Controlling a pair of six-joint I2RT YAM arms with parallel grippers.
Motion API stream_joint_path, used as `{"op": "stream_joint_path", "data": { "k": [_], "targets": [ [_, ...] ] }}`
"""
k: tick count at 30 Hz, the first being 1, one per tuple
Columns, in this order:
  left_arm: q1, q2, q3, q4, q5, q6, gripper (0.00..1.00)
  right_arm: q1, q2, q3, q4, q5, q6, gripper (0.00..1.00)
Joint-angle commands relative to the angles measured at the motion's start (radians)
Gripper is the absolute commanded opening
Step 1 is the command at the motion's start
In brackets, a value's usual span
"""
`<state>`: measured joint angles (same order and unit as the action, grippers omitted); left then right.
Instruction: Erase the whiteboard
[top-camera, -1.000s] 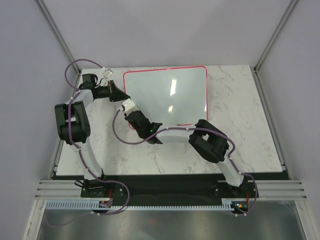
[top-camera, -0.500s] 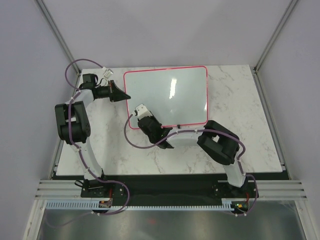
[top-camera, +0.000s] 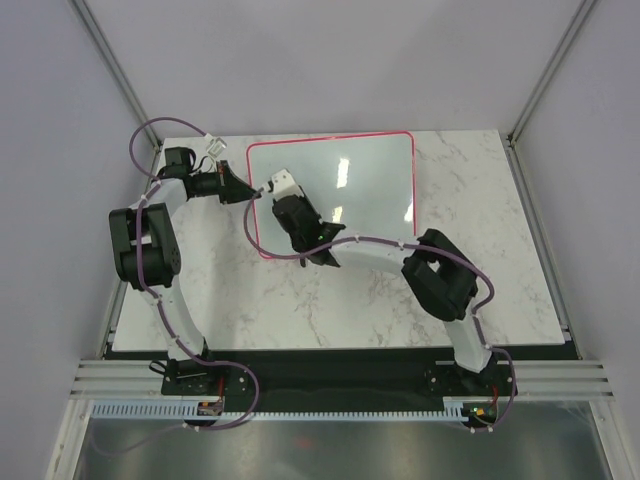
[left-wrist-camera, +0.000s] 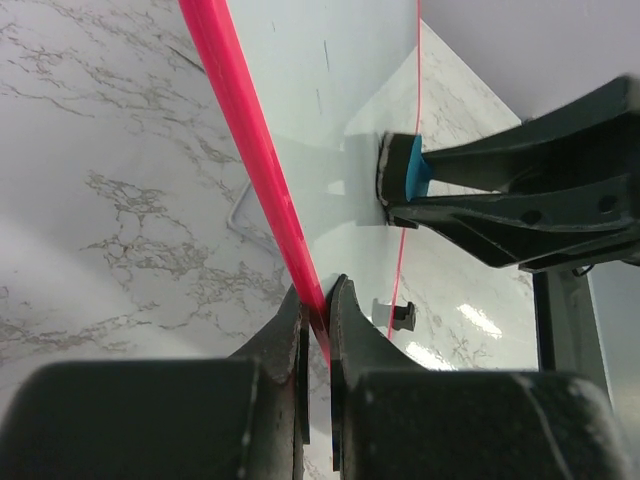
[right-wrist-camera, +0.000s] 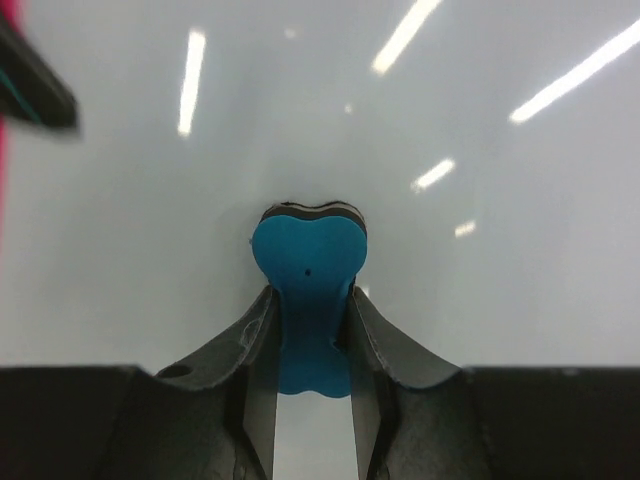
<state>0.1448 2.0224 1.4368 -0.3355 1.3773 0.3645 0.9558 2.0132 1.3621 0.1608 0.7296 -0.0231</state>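
Note:
Next, I release the blue eraser from my right gripper on the marble table (top-camera: 442, 238), beside the edge of the whiteboard that is farthest from my left gripper.
The whiteboard (top-camera: 370, 190), glossy white with a thin red frame, lies on the marble table. My left gripper (top-camera: 250, 193) is shut on the red frame at the board's left edge, which is pinched between its jaws in the left wrist view (left-wrist-camera: 318, 320). My right gripper (top-camera: 283, 190) is shut on a small blue eraser (right-wrist-camera: 308, 270) and presses it against the board (right-wrist-camera: 450, 120) near the upper left. The eraser also shows in the left wrist view (left-wrist-camera: 405, 172). A few faint dark strokes lie on the board (left-wrist-camera: 330, 90) near the frame.
The marble tabletop (top-camera: 480, 260) surrounds the board. A small black foot of the board (left-wrist-camera: 402, 316) shows beneath it. Grey enclosure walls stand around the table. The right arm's elbow (top-camera: 440, 275) hangs over the table's near right.
My right gripper has carried the eraser from the board's near-left corner up across the surface toward the far left. The left gripper has stayed clamped on the frame.

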Motion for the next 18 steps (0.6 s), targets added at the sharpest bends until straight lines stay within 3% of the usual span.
{"op": "stream_joint_path", "data": {
  "k": [1,2,8,10,18],
  "targets": [
    [-0.01,-0.068,-0.004,0.092,-0.095,0.241,0.02,-0.054,0.135,0.314,-0.068,-0.074,-0.07,0.0],
    [-0.011,-0.073,-0.004,0.092,-0.095,0.241,0.02,-0.054,0.201,0.451,-0.098,-0.093,-0.084,0.0],
    [-0.016,-0.097,-0.01,0.089,-0.116,0.255,0.02,-0.054,0.376,0.757,-0.152,-0.111,-0.132,0.0],
    [-0.017,-0.102,-0.012,0.089,-0.118,0.255,0.02,-0.048,0.384,0.776,-0.153,-0.163,-0.121,0.0],
    [-0.017,-0.108,-0.022,0.085,-0.123,0.258,0.02,-0.046,0.368,0.779,-0.13,-0.135,-0.136,0.0]
  ]
}}
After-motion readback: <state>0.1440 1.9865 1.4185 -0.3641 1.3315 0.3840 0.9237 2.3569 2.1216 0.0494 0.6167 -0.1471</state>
